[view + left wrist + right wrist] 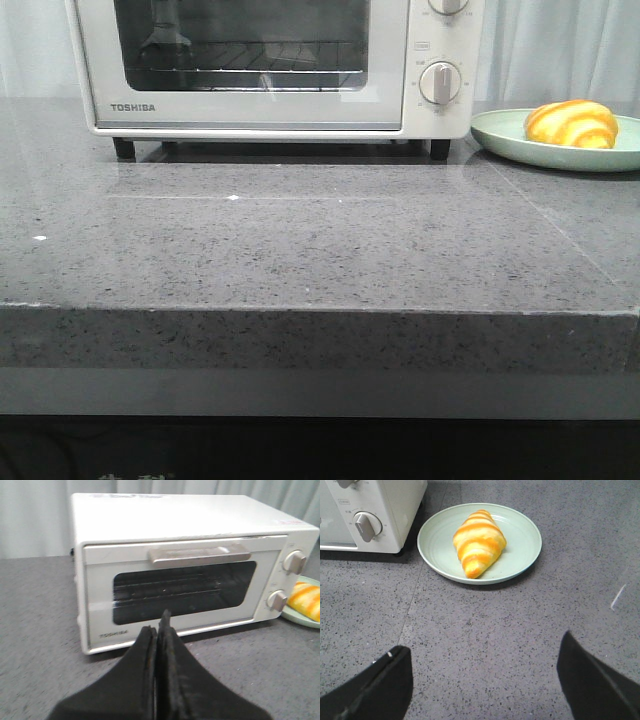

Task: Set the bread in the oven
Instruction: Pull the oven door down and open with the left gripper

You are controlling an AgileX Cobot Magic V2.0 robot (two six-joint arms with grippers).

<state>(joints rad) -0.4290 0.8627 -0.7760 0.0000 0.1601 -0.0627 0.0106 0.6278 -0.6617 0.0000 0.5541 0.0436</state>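
I need to move my right gripper to the bread on the pale green plate next and close it across the bread's near half (582,127) (477,555), beside its narrow tip.
The bread (571,124), a golden roll with orange stripes, lies on a pale green plate (500,133) at the back right. It also shows in the right wrist view (479,542) and at the edge of the left wrist view (307,599). The cream-white Toshiba oven (250,100) stands at the back with its glass door closed; its handle (199,556) shows in the left wrist view. My left gripper (159,627) is shut and empty, in front of the oven door. My right gripper (482,652) is open and empty above the counter, short of the plate (520,555). Neither gripper shows in the front view.
The grey speckled counter (300,250) runs to a front edge (300,308). The oven's knobs (440,82) sit on its right side, next to the plate. A pale curtain (560,45) hangs behind.
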